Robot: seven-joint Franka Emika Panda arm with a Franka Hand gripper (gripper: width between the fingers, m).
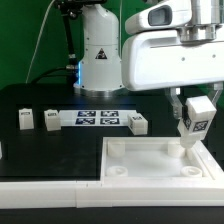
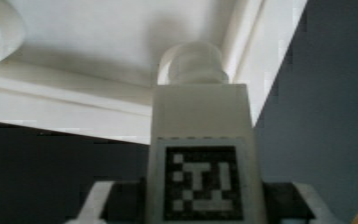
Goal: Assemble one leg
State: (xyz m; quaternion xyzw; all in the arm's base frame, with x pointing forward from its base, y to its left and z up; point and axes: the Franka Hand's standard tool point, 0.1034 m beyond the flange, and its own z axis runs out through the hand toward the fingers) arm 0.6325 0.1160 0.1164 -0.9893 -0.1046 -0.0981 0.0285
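Next, I let go of the white leg upright in the panel's corner socket (image 1: 192, 170) (image 2: 192, 66) beneath it, near the front rail.
My gripper (image 1: 191, 112) is shut on a white leg (image 1: 193, 120) with a black-and-white tag and holds it tilted over the near right corner of the large white square panel (image 1: 130, 160). In the wrist view the leg (image 2: 201, 140) runs from between my fingers (image 2: 108, 200) down to a round corner socket (image 2: 197, 62) of the panel (image 2: 87, 90). Whether the leg's tip touches the socket I cannot tell. Three more legs lie on the black table: two at the exterior view's left (image 1: 25, 119) (image 1: 48, 122) and one (image 1: 135, 123) next to the marker board.
The marker board (image 1: 98, 119) lies flat at the table's middle. The arm's white base (image 1: 98, 50) stands behind it. A white rail (image 1: 50, 190) runs along the table's front edge. Another round socket (image 2: 2, 40) shows in the wrist view.
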